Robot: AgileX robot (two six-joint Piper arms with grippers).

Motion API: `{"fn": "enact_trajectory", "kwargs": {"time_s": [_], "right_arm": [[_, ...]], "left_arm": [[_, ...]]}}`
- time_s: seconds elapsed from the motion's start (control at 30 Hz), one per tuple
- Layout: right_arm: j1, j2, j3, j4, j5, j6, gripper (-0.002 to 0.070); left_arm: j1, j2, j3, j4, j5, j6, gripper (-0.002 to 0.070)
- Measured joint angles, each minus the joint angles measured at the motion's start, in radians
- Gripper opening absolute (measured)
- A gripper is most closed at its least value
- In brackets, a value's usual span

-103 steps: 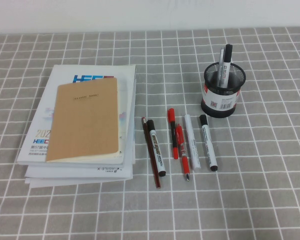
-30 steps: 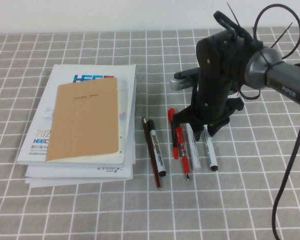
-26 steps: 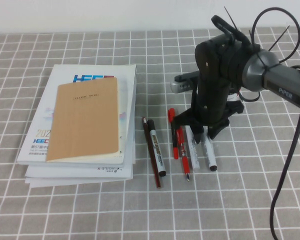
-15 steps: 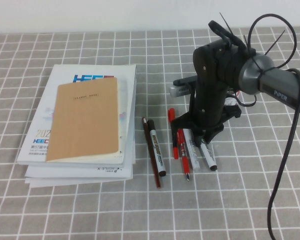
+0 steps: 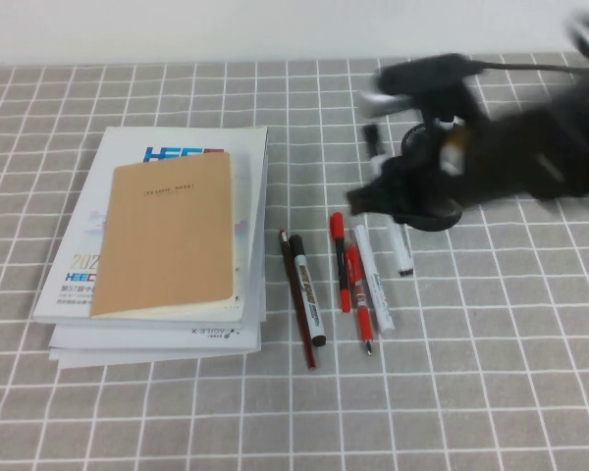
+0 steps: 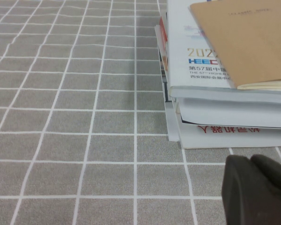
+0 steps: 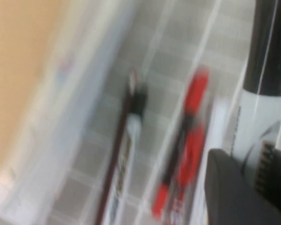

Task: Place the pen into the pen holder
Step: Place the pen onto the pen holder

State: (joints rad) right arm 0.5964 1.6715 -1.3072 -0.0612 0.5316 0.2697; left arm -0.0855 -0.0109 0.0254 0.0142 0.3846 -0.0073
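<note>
Next, my right gripper releases the pen, still hanging tilted above the table, inside the black mesh pen holder [image 5: 419, 149], so it leans on the pen holder's rim toward the books.
The pen [image 5: 400, 247], with a black cap and white-grey barrel, hangs tilted above the table in my right gripper [image 5: 393, 201]. That gripper and its arm show as a dark blur at the right. In the right wrist view the gripper [image 7: 262, 183] is shut on the pen's barrel [image 7: 255, 122], with the cap pointing away. The black mesh pen holder [image 5: 434, 216] stands just behind, mostly hidden by the arm. My left gripper [image 6: 257, 187] is shut and empty, low over the table near the book stack. It is out of the high view.
A stack of books [image 5: 167, 235] topped by a tan notebook lies at the left. A brown pencil [image 5: 297, 304], an olive-label marker [image 5: 307, 289], red pens [image 5: 346, 270] and a white capless pen [image 5: 373, 280] lie in a row at the centre.
My right arm came down over the row of pens, closed on the pen and lifted it off the table toward the holder. The white capless pen shifted slightly.
</note>
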Motion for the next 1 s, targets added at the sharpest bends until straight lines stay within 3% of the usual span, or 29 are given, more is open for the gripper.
{"fn": "enact_trajectory", "kwargs": {"time_s": [0.2, 0.33, 0.6, 1.0], "right_arm": [[-0.051, -0.217, 0.489, -0.016, -0.836, -0.022, 0.01], [-0.108, -0.211, 0.623, -0.012, -1.243, -0.15, 0.01], [-0.178, -0.052, 0.525, 0.084, -1.39, -0.299, 0.01], [-0.207, 0.183, 0.38, 0.102, -1.403, -0.289, 0.01]], "left_arm": [[0.0, 0.0, 0.0, 0.0, 0.0, 0.0, -0.0005], [0.0, 0.0, 0.0, 0.0, 0.0, 0.0, -0.0005], [0.0, 0.0, 0.0, 0.0, 0.0, 0.0, -0.0005], [0.0, 0.0, 0.0, 0.0, 0.0, 0.0, -0.0005]]}}
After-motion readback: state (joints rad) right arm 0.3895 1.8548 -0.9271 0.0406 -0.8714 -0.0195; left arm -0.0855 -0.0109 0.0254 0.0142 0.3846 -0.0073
